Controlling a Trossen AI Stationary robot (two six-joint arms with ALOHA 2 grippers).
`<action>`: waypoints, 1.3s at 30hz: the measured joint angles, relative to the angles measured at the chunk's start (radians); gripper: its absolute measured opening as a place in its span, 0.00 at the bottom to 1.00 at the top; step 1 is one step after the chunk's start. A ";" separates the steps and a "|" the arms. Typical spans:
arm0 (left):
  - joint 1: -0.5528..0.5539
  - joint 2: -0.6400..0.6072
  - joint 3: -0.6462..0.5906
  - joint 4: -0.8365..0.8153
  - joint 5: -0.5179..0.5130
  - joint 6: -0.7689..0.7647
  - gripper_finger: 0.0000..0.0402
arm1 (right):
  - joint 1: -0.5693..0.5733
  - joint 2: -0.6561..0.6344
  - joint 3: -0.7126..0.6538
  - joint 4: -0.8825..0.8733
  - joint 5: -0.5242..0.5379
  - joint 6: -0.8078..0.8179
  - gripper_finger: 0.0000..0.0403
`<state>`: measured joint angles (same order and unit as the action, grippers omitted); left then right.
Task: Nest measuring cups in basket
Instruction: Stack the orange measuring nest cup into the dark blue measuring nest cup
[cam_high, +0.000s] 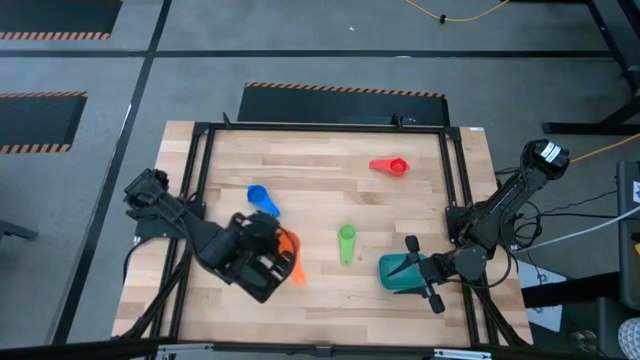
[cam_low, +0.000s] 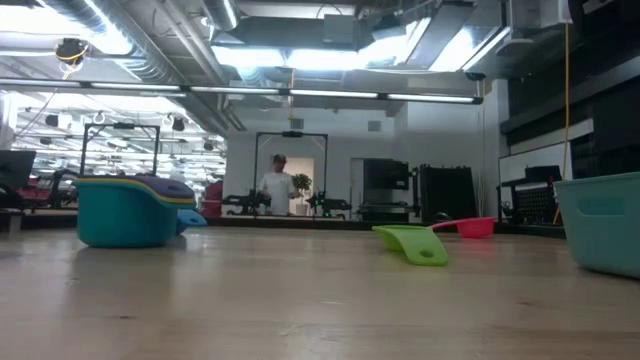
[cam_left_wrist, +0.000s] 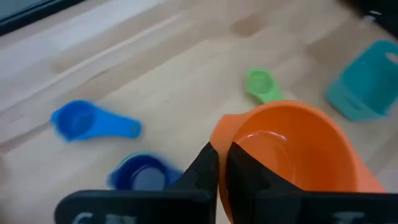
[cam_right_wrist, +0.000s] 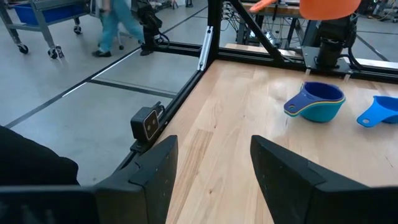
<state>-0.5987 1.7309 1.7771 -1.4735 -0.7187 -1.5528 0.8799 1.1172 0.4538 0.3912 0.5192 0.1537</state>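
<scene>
Next, my left gripper releases the orange measuring cup inside the dark blue cup on top of the stack (cam_high: 270, 237) (cam_left_wrist: 147, 175).
My left gripper (cam_left_wrist: 222, 152) is shut on the orange measuring cup (cam_high: 288, 244) and holds it above the table's near left part. Below it a stack of nested cups (cam_right_wrist: 316, 102), dark blue on top, rests on its base. The light blue cup (cam_high: 262, 198), the green cup (cam_high: 346, 241) and the red cup (cam_high: 389, 165) lie apart on the wood. The teal basket (cam_high: 398, 272) stands near the right front. My right gripper (cam_right_wrist: 211, 168) stands open above the basket's right side, nothing between its fingers. My left gripper pinches the orange cup's wall at the rim (cam_left_wrist: 221, 132), one finger (cam_left_wrist: 249, 177) inside the bowl and one outside. The fingers slant down from the table's left side. The cup is lifted clear of the table, its opening tilted toward the wrist camera.
Black frame rails (cam_high: 452, 170) run along the table's left, far and right sides. Bare wood lies between the green cup and the red cup. A person (cam_low: 276, 188) stands far off in the room behind.
</scene>
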 joint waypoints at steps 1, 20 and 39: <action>-0.008 0.000 0.000 -0.038 -0.001 -0.045 0.02 | 0.000 0.000 0.000 0.000 0.000 0.000 0.52; 0.029 0.000 -0.256 -0.098 0.140 -0.165 0.02 | 0.000 0.000 0.000 0.000 0.000 -0.003 0.52; 0.122 0.000 -0.408 -0.052 0.255 -0.276 0.02 | 0.000 0.000 0.000 0.000 0.001 -0.005 0.52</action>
<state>-0.4764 1.7309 1.3692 -1.5251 -0.4642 -1.8289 0.8802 1.1172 0.4538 0.3908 0.5201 0.1486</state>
